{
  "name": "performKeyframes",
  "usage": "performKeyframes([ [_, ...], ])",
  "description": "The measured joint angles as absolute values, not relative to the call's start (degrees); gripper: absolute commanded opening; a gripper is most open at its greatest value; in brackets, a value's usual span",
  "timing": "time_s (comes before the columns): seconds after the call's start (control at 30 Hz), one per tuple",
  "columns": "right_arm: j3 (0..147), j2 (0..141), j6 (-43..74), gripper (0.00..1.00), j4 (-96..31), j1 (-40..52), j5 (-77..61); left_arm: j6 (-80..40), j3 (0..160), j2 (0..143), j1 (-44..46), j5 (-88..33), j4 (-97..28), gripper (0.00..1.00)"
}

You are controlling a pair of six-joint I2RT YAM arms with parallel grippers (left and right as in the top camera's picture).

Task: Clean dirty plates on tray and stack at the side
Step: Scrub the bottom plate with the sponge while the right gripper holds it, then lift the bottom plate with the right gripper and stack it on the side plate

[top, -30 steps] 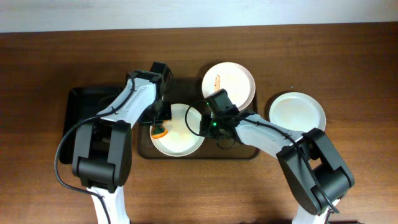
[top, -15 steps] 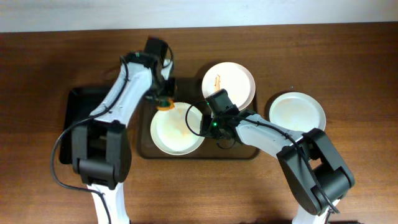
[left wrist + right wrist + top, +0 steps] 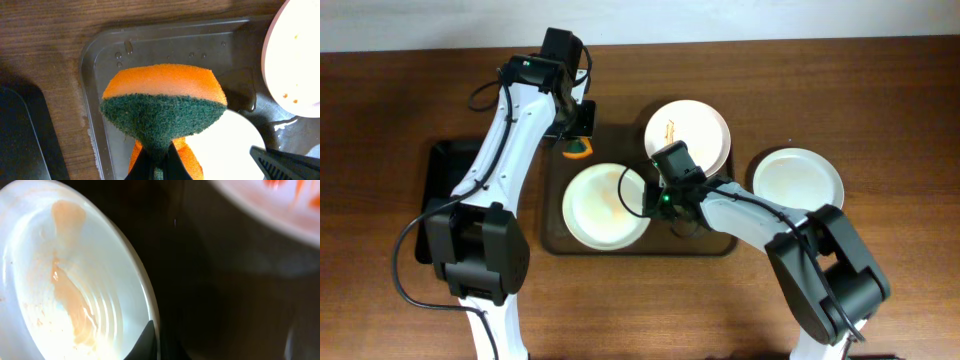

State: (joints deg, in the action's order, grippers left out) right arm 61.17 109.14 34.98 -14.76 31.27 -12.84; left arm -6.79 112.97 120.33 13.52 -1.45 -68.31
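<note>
The plate with the pale orange smear will go down from my right gripper onto the plain plate (image 3: 792, 187), which is beside the tray.
A white plate (image 3: 605, 207) with a pale orange smear lies in the left half of the translucent tray (image 3: 552, 243). My right gripper (image 3: 656, 197) is shut on its right rim; in the right wrist view the fingers (image 3: 156, 339) pinch the edge of that plate (image 3: 60, 280). A second plate (image 3: 688, 135) with an orange-red streak lies at the tray's back right. A third, plain plate (image 3: 798, 180) rests on the table to the right of the tray. My left gripper (image 3: 576, 138) is shut on an orange and green sponge (image 3: 162, 100), held over the tray's back left corner (image 3: 100, 60).
A smaller black tray (image 3: 445, 185) lies on the table left of the big tray. Wet drops show on the tray floor in the left wrist view. The wooden table's back edge meets a white wall.
My left gripper has lifted the sponge off the smeared plate and moved it back to the tray's back left corner. The right gripper has kept its hold on the plate's rim.
</note>
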Motion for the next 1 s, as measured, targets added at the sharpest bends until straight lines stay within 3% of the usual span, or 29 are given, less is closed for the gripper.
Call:
performKeyframes([
  [0.17,61.1,91.9,30.7,0.04,-31.2,31.3,-4.2,-6.8,112.9,120.3,13.5,-1.5,-68.8,0.00],
  [0.27,61.3,83.9,26.7,0.04,-38.3,32.8,11.4,-6.9,113.0,120.3,13.5,-1.5,-70.0,0.00],
  [0.4,61.3,83.7,23.3,0.04,-40.3,42.2,35.4,-7.0,112.9,120.3,13.5,-1.5,-70.3,0.00],
  [0.57,61.3,83.7,16.4,0.04,-35.5,52.6,60.6,-6.9,113.0,120.3,13.5,-1.5,-70.3,0.00],
  [0.73,61.0,83.7,-2.5,0.04,-19.8,60.6,77.6,-7.0,113.0,120.3,13.5,-1.5,-70.3,0.00],
  [0.87,60.9,83.7,-12.4,0.04,-14.7,62.0,83.6,-7.0,112.9,120.3,13.5,-1.5,-70.3,0.00],
  [1.0,60.9,83.7,-14.1,0.04,-14.4,62.0,84.5,-7.0,112.9,120.3,13.5,-1.5,-70.3,0.00],
])
